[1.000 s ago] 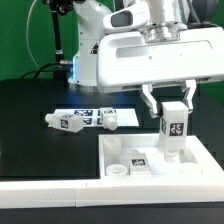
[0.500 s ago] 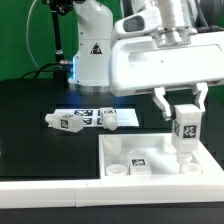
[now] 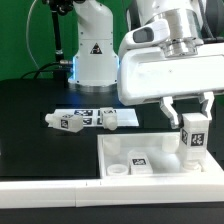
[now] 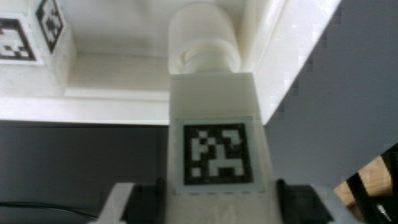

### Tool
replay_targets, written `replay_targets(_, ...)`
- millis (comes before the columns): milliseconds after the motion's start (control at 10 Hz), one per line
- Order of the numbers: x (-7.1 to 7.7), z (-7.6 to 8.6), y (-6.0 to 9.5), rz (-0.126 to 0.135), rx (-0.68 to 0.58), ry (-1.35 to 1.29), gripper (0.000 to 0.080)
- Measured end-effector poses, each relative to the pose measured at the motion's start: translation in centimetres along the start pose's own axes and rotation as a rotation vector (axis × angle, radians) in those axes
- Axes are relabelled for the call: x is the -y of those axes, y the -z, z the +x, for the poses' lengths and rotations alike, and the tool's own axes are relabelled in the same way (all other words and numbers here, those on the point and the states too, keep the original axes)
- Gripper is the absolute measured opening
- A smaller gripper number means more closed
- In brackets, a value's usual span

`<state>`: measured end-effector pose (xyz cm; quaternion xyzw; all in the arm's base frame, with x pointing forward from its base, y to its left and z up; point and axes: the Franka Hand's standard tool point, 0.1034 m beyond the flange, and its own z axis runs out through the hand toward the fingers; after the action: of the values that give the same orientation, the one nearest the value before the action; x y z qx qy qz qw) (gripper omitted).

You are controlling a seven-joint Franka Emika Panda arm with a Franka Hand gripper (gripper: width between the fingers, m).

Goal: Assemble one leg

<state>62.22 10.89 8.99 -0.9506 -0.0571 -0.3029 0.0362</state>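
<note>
The gripper lies tipped over at the standing leg, so it should open, swing upright and grab the leg's top [image 3: 196,119] from above before screwing it in.
My gripper [image 3: 193,117] is shut on the leg [image 3: 195,135], a tall white block with a black-and-white tag on its face. I hold it upright over the right end of the wide white tray-like piece [image 3: 120,148]. In the wrist view the leg [image 4: 217,120] runs out from between my fingers [image 4: 146,205], its rounded tip over the tray's corner. Whether the tip touches the tray I cannot tell.
Two rounded white tagged pieces [image 3: 62,121] [image 3: 112,119] lie on the marker board [image 3: 88,113] on the black table. A small tagged block [image 3: 137,161] and a round piece [image 3: 118,170] sit in the tray. The robot base [image 3: 95,50] stands behind.
My gripper has carried the leg toward the exterior view's right, from over the tray's middle-right to its right end, keeping it upright.
</note>
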Motion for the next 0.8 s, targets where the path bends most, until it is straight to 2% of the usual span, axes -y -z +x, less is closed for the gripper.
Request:
replay_targets(200,0.05,-0.78,-0.6,0.001,0.014,0.0,0.0287)
replay_targets(500,0.1,-0.63,-0.72,0.0,0.007,0.003,0.0287)
replay_targets(600,0.1,-0.74,-0.76,0.0,0.012,0.003,0.0358)
replay_targets(700,0.11,-0.78,-0.78,0.001,0.014,0.002,0.0358)
replay_targets(800,0.11,-0.79,-0.78,0.001,0.014,0.002,0.054)
